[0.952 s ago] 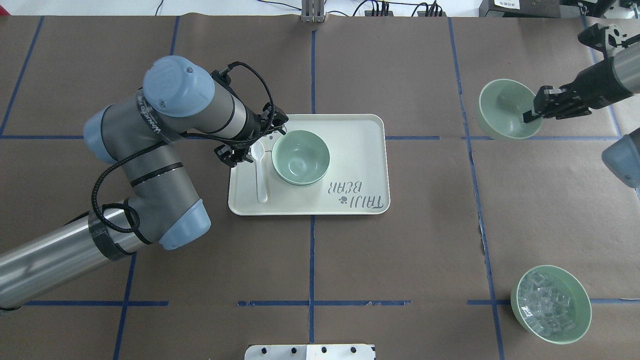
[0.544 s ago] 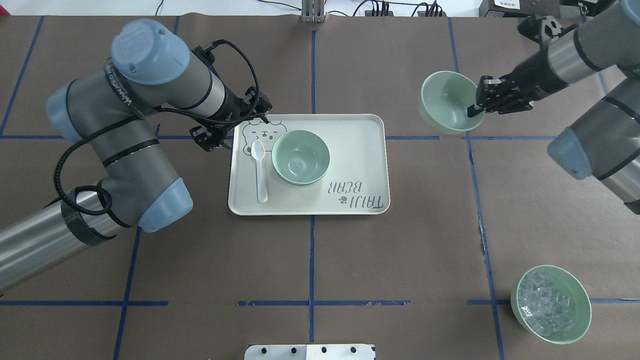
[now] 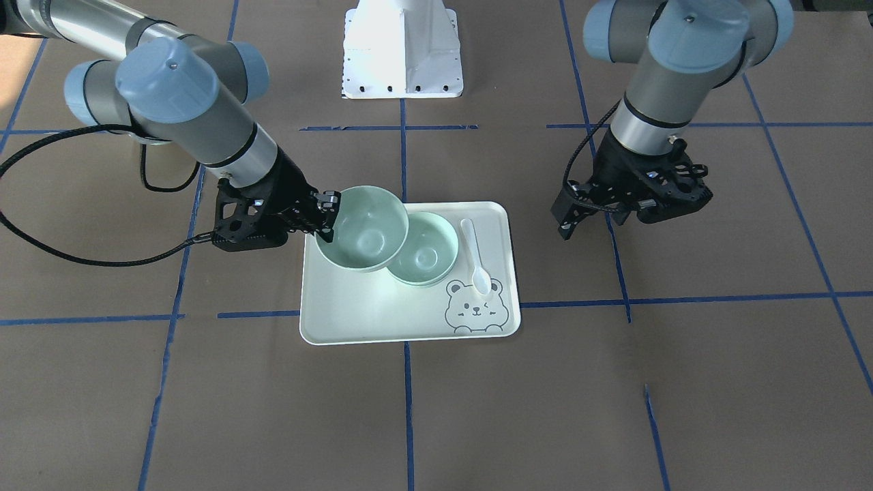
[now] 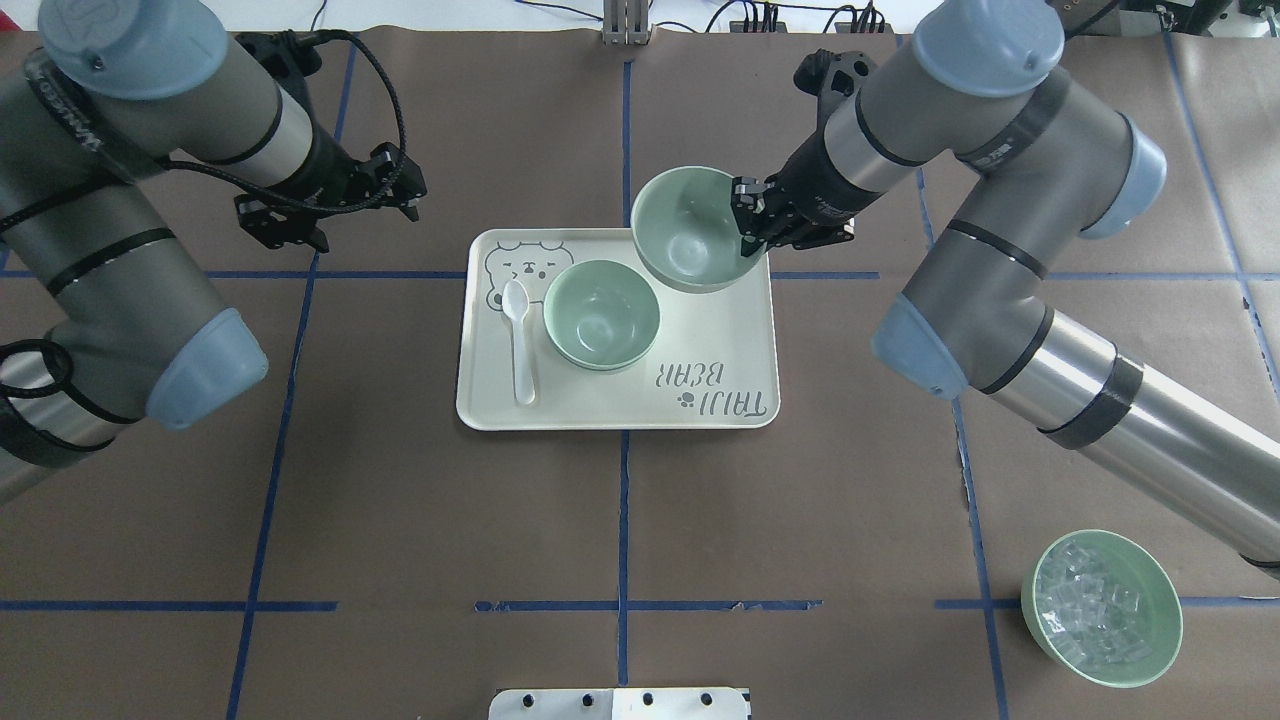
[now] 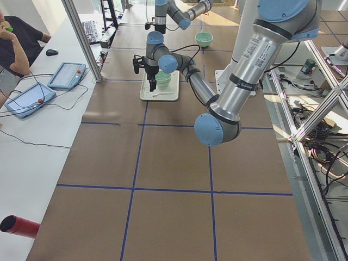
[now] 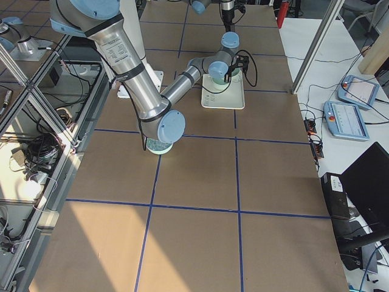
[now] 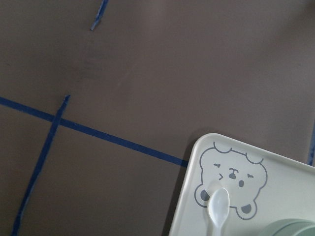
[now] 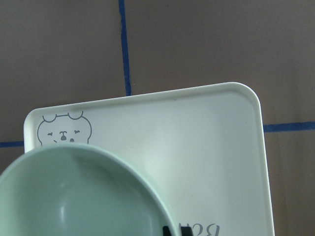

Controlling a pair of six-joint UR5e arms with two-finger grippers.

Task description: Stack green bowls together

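The robot's right gripper will release the mint-green bowl, now held tilted above the tray's corner, inside the seated green bowl [image 3: 421, 248] beside the white spoon on the tray.
My right gripper [image 4: 748, 228] is shut on the rim of a mint-green bowl [image 4: 688, 228] and holds it tilted above the far right corner of the bear-print tray [image 4: 720, 330]. The held bowl fills the lower left of the right wrist view [image 8: 74, 191] and shows in the front view [image 3: 365, 228]. Another green bowl [image 4: 601, 315] sits on the tray's middle. It shows a double rim, like two nested bowls [image 3: 423, 251]. The held bowl is beside it and higher, apart from it. My left gripper [image 4: 330, 212] is open and empty over the table, left of the tray's far left corner.
A white spoon [image 4: 518, 340] lies on the tray left of the seated bowl. A green bowl of clear cubes [image 4: 1101, 608] stands at the near right of the table. The right arm's long forearm crosses the table's right side.
My right arm has carried its bowl left from the table's far right to above the tray's far corner. My left arm has drawn back left, away from the tray.
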